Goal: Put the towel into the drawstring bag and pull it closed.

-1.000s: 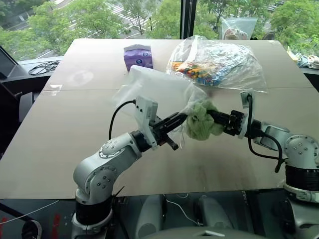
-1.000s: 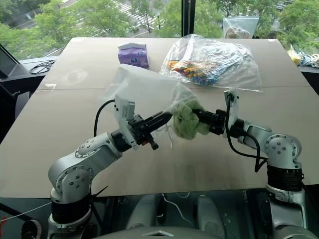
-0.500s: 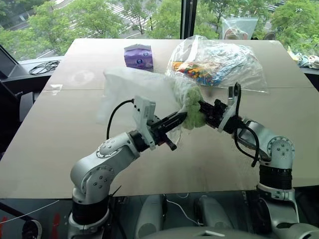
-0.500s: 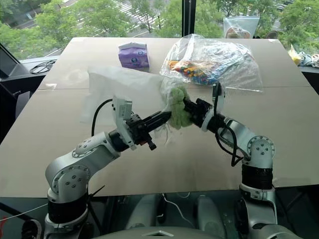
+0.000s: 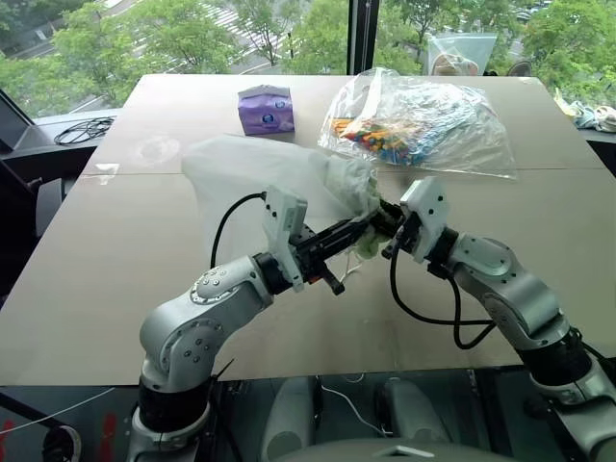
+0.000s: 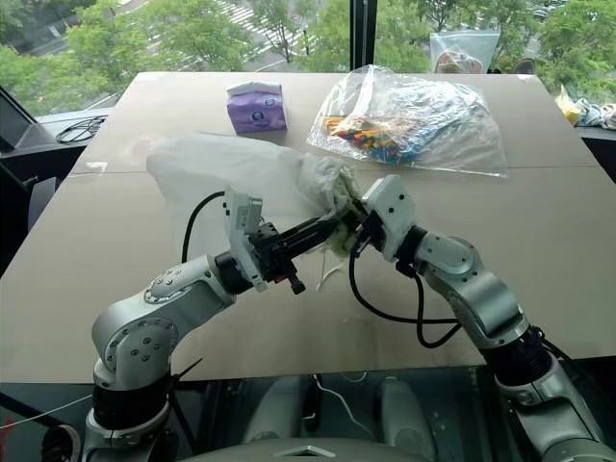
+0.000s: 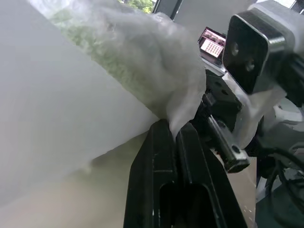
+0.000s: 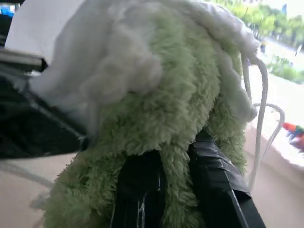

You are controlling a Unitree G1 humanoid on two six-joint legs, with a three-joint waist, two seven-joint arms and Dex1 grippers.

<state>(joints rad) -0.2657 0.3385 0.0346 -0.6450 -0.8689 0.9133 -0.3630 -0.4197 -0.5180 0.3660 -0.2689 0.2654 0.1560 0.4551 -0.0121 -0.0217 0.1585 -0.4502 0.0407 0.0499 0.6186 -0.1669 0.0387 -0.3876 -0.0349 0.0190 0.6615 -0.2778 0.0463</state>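
The robot's right gripper will release the light green towel just inside the opening of the white drawstring bag point(image 5: 381, 192).
The white drawstring bag point(image 5: 252, 171) hangs above the table with its mouth toward the right. My left gripper point(image 7: 169, 129) is shut on the plastic edge of that mouth. The light green towel point(image 8: 161, 114) is bunched up, and the bag's rim drapes over its far part. My right gripper point(image 8: 175, 151) is shut on the towel's near end. In the head views the right gripper point(image 5: 378, 220) meets the left gripper point(image 5: 363, 229) at the bag's mouth, and a bit of the towel point(image 5: 369, 246) shows below them. Thin white cord loops point(image 8: 261, 99) dangle beside the towel.
A purple tissue pack point(image 5: 267, 108) stands at the back of the table. A clear plastic bag of colourful items point(image 5: 423, 120) lies at the back right, close behind my right arm. Black cables point(image 5: 85, 128) lie on the left sill.
My right gripper has rolled and moved left, carrying the towel from beside the bag into its mouth. The bag's body has swung out to the left. The left gripper has stayed in place.
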